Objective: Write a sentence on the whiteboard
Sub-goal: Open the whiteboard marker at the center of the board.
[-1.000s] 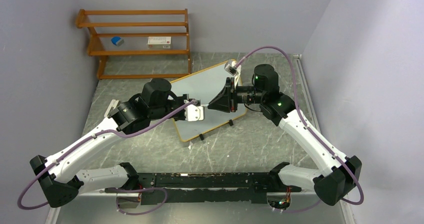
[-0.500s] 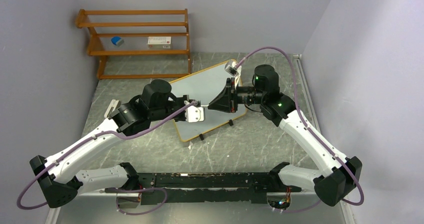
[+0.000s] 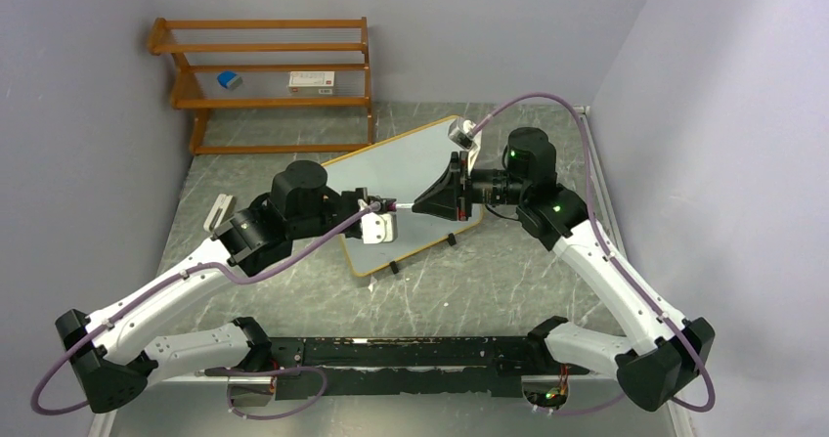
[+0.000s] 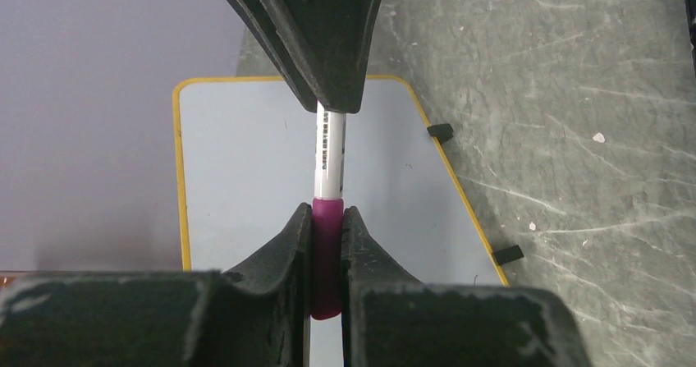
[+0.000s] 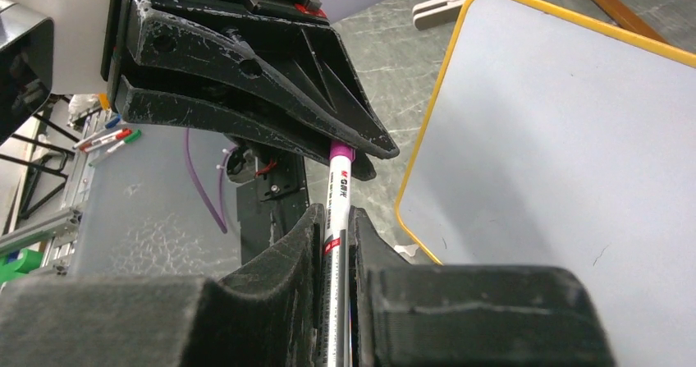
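Observation:
I will use my left gripper to set free the purple cap on the table (image 3: 422, 292) (image 4: 565, 190), in front of the two black feet of the whiteboard. The cap is still held above the board.
The whiteboard (image 3: 411, 163) lies flat and skewed on the table, yellow-rimmed, also in the left wrist view (image 4: 246, 162) and the right wrist view (image 5: 566, 137). Its visible surface is bare; the sentence is not in view. A marker (image 3: 396, 204) is held level above the board between both grippers. My left gripper (image 4: 327, 213) is shut on its purple cap (image 4: 327, 252). My right gripper (image 5: 335, 215) is shut on the white barrel (image 5: 336, 194). In the top view the left gripper (image 3: 381, 205) and right gripper (image 3: 418, 205) face each other tip to tip.
A wooden shelf rack (image 3: 264, 100) stands at the back left, holding a blue block (image 3: 229, 79) and a small box (image 3: 313, 80). A white clip-like object (image 3: 217, 210) lies left of the board. Two black feet (image 3: 394, 266) stick out at the board's near edge.
The right gripper has stayed shut on the marker barrel and its arm has shifted slightly right. The left arm has drawn back a little, still holding the cap.

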Controlling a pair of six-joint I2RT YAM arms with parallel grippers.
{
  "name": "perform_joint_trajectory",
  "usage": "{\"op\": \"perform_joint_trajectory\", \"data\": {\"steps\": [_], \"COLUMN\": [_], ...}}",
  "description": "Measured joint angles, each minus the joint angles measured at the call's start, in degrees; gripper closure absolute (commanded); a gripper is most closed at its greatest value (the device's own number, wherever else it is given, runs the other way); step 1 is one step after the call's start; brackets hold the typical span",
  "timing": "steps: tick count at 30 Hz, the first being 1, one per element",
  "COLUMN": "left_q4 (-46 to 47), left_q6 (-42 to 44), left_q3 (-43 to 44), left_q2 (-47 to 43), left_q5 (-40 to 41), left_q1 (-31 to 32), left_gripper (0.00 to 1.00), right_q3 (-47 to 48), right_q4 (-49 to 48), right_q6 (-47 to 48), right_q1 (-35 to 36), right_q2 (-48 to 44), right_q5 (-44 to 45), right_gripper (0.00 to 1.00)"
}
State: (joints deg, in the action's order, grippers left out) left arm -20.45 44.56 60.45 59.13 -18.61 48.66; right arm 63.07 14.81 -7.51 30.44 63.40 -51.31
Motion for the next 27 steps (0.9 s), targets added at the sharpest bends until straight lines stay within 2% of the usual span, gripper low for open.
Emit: {"op": "perform_joint_trajectory", "data": {"steps": [5, 10, 16, 21, 27], "left_q4": [0.9, -1.22, -1.66, -2.23, -2.58], "left_q6": [0.09, 0.09, 0.26, -0.55, -7.04], "left_q3": [-0.22, -0.52, -1.16, -1.31, -1.73], "left_q2": [0.0, -0.74, -1.22, -2.54, -1.6], "left_q5": [-1.95, 2.73, 4.44, 4.37, 4.31], "left_q1": [-0.92, -6.62, -7.08, -6.84, -3.37], "left_gripper": [0.95, 0.95, 0.95, 0.95, 0.95], "right_q3": [-0.22, -0.83, -1.25, -3.69, -11.5], "right_q4": [0.09, 4.79, 6.64, 5.92, -0.15], "right_q6": [0.98, 2.45, 2.91, 2.54, 0.9], "right_q1": [-0.81, -3.56, -4.44, -4.85, -4.98], "right_q2": [-0.37, -3.82, -6.97, -9.79, -18.29], "right_q5": [-1.27, -2.1, -2.12, 5.62, 19.71], "right_gripper": [1.0, 1.0, 1.0, 1.0, 1.0]}}
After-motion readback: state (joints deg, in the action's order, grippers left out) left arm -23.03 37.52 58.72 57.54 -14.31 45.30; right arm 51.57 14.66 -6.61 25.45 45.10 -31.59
